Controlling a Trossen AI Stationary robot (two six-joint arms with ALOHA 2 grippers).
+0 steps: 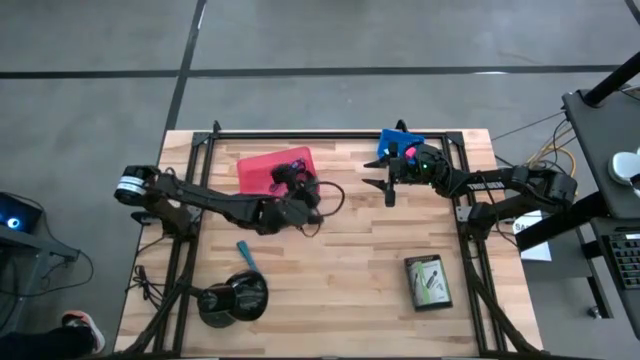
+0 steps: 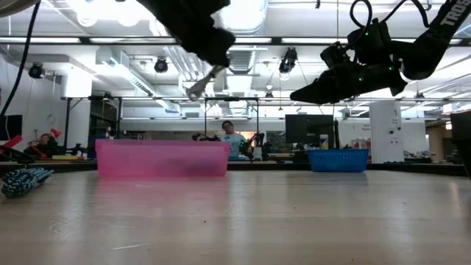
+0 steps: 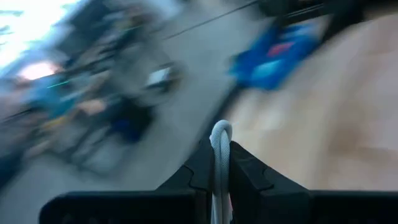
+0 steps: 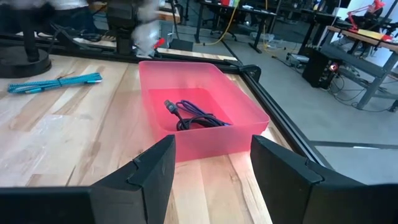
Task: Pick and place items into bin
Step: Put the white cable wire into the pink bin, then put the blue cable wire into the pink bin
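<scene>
The grey cord, which hangs above the pink bin now, will leave my left gripper inside the pink bin (image 1: 298, 172) beside the purple cord.
My left gripper (image 1: 305, 195) is raised beside the pink bin's (image 1: 275, 170) right edge, shut on a pale grey cord (image 3: 221, 140). In the low view the cord's end (image 2: 197, 90) hangs under this gripper (image 2: 213, 51), above the pink bin (image 2: 162, 158). A purple cord (image 4: 196, 118) lies coiled on the bin's floor. My right gripper (image 1: 385, 185) is open in the air near the blue bin (image 1: 400, 145), facing the pink bin (image 4: 199, 112). A teal cord (image 1: 245, 255) and a green packet (image 1: 428, 280) lie flat on the table. My left gripper pinches the grey cord between its two fingers, and a bent loop of it (image 3: 221, 132) sticks out past the fingertips. The cord is lifted clear of the table. One end (image 2: 197, 90) dangles slack below the gripper.
A big black round object (image 1: 235, 295) sits near the table's near-left corner, close to the teal cord (image 4: 56, 82). The blue bin (image 2: 337, 159) stands at the far right and holds a pink item (image 1: 409, 152). Black frame rails (image 1: 330, 135) border the table. Bare wood lies in the middle.
</scene>
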